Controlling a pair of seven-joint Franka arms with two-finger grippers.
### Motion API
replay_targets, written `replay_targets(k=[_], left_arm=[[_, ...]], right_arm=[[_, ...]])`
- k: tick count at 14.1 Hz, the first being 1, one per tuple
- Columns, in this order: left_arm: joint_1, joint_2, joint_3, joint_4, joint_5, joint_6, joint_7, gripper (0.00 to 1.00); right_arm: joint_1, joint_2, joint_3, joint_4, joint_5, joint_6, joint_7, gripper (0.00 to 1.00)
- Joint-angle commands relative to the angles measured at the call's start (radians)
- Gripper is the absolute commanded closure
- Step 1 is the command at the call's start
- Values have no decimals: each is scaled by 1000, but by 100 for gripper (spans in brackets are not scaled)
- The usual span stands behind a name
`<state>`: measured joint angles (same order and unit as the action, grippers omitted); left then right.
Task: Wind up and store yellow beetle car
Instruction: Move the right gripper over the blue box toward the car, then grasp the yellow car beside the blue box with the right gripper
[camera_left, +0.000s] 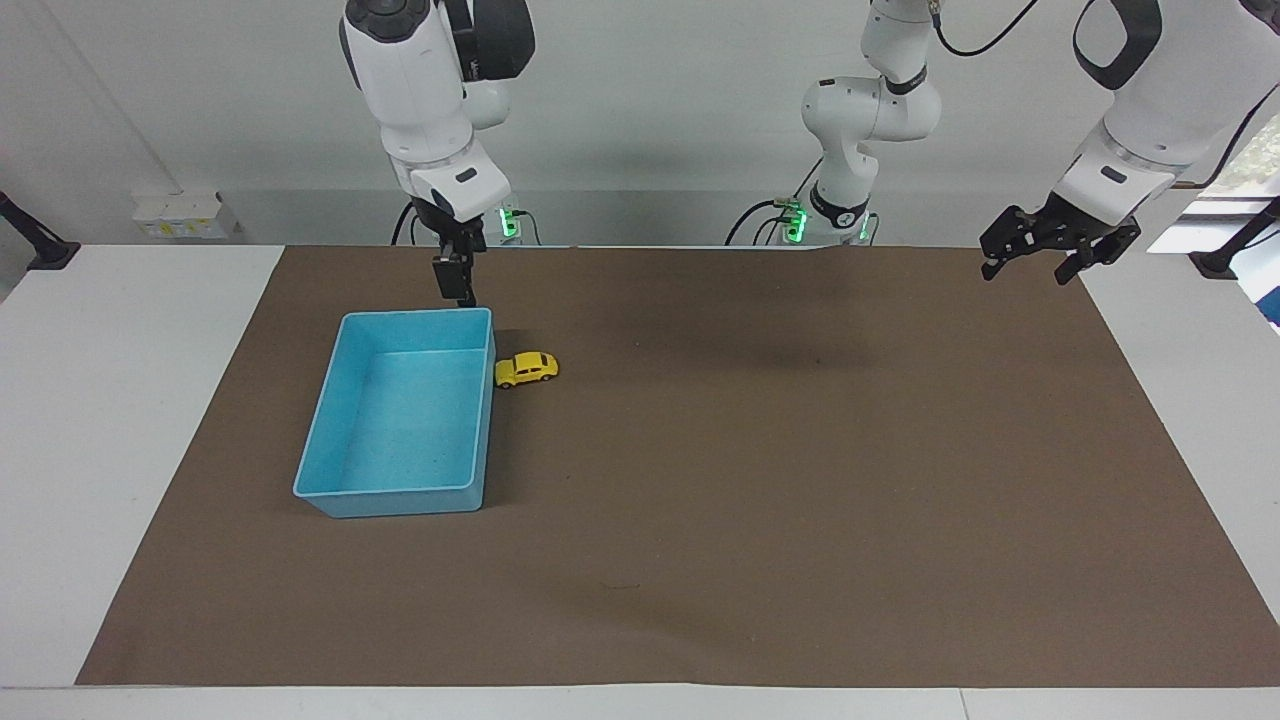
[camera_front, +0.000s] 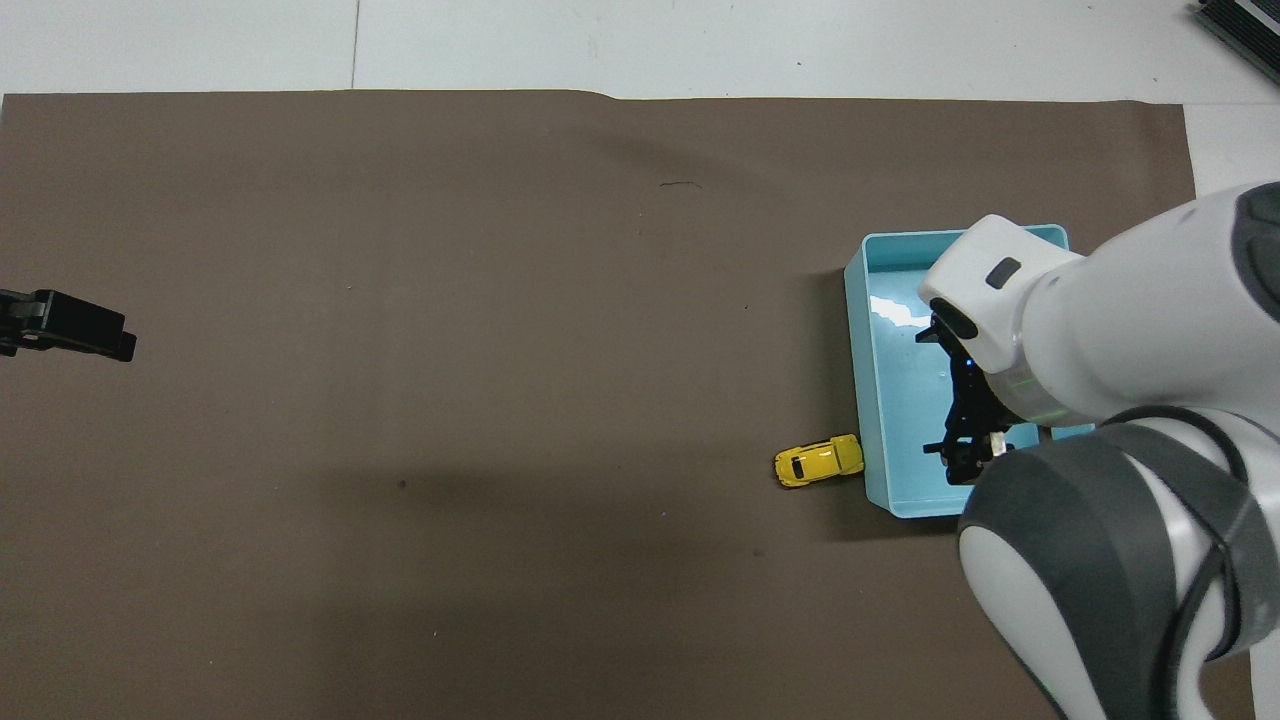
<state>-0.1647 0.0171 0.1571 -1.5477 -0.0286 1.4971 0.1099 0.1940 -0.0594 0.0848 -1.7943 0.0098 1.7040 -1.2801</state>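
Note:
Next, I move my right gripper to the yellow beetle car beside the blue bin and grip the middle of its long sides (camera_front: 822, 461).
The yellow beetle car (camera_left: 526, 369) (camera_front: 818, 461) stands on its wheels on the brown mat. It touches the outside of the blue bin (camera_left: 330, 420) (camera_front: 860, 380), near the bin's corner nearest the robots, on the side toward the left arm's end. The bin has nothing in it. My right gripper (camera_left: 460, 288) (camera_front: 966, 462) hangs open and empty, pointing down over the bin, clear of the car. My left gripper (camera_left: 1025, 272) (camera_front: 100, 335) waits open and empty in the air over the mat's corner at the left arm's end.
The brown mat (camera_left: 750, 450) covers most of the white table. A white box (camera_left: 185, 215) sits off the mat near the right arm's base. In the overhead view the right arm's upper links (camera_front: 1110, 560) hide part of the bin.

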Motion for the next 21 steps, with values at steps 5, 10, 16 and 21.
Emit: replay_targets(k=[5, 10, 16, 21], left_arm=[[8, -6, -7, -5, 16, 0, -12, 0], [8, -6, -7, -5, 16, 0, -12, 0], [8, -6, -7, -5, 16, 0, -12, 0], [8, -6, -7, -5, 16, 0, -13, 0]], right_arm=[[33, 18, 1, -135, -10, 143, -25, 0], [42, 44, 1, -190, -10, 207, -24, 0], [47, 21, 1, -309, -10, 305, -31, 0], [68, 32, 1, -413, -10, 437, -31, 0]])
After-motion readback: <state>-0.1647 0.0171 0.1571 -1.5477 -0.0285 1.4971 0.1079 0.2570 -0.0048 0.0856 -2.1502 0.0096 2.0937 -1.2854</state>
